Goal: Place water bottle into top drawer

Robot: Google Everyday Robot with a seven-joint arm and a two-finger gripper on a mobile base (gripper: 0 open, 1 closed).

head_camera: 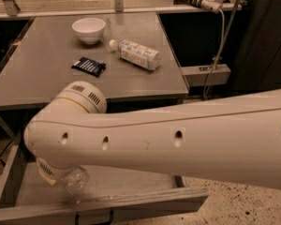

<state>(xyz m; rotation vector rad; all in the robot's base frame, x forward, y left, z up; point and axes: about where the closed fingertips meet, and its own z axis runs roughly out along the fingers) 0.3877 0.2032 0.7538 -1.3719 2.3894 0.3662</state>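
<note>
I should let go of the water bottle, now still well above that bottom, on the drawer's flat bottom under my arm's low end (pixel 62 171), behind the dark handle.
The clear crinkled water bottle (pixel 76 178) shows only in part, under the low end of my white arm (pixel 178 139), still well above the flat bottom of the open top drawer (pixel 131 181). My gripper (pixel 60 177) is at that low end, at the drawer's left side, right by the bottle and mostly hidden by the arm. The drawer is pulled out below the table, with its dark bail handle (pixel 93 217) on the front.
On the grey table (pixel 47 83) lie a white bowl (pixel 88 29), a bottle with a white printed label (pixel 136 54) on its side and a dark packet (pixel 89 66). A cable and a grey box (pixel 206 72) hang at the right. Speckled floor lies at the lower right.
</note>
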